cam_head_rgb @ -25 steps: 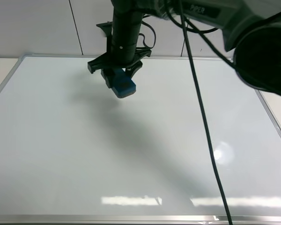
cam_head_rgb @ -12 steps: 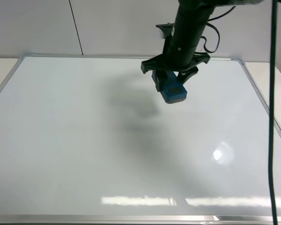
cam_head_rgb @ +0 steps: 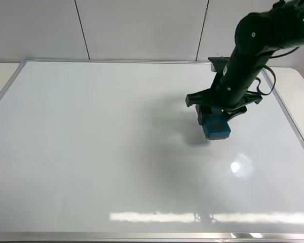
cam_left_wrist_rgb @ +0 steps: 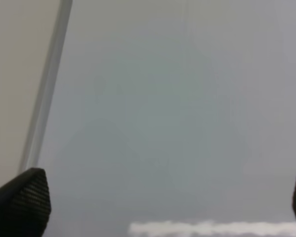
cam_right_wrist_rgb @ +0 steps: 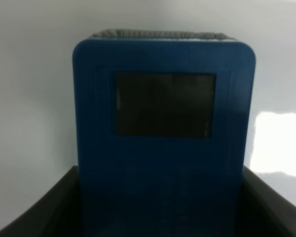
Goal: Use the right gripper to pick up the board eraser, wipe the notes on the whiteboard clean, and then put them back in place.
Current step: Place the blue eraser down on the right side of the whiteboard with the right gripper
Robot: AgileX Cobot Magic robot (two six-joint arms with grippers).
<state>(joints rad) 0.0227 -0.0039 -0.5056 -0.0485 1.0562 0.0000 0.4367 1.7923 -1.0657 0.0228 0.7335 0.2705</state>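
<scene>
The robot's right gripper needs to set the board eraser down on the whiteboard (cam_head_rgb: 221, 139) right beside the small round light reflection.
My right gripper (cam_head_rgb: 214, 112) is shut on the blue board eraser (cam_head_rgb: 216, 127) and holds it over the right middle of the whiteboard (cam_head_rgb: 91, 152). In the right wrist view the eraser (cam_right_wrist_rgb: 164, 138) fills the frame between the black fingers (cam_right_wrist_rgb: 34, 212), with a dark square patch on top and grey felt at its far end. No notes show on the board. My left gripper (cam_left_wrist_rgb: 158, 207) is out of the exterior view; its wrist view shows two black fingertips (cam_left_wrist_rgb: 19, 200) far apart over the board near its silver frame (cam_left_wrist_rgb: 47, 89).
The board's silver frame (cam_head_rgb: 142, 61) runs along the far edge next to a white panelled wall (cam_head_rgb: 142, 25). Bright light reflections (cam_head_rgb: 240, 166) lie on the glossy surface at the right and along the near edge. The beige tabletop (cam_head_rgb: 0, 71) shows beyond the left corner.
My right gripper has carried the eraser from the far left-centre of the board across to the right and nearer. The arm and its cable have swung out of the foreground.
</scene>
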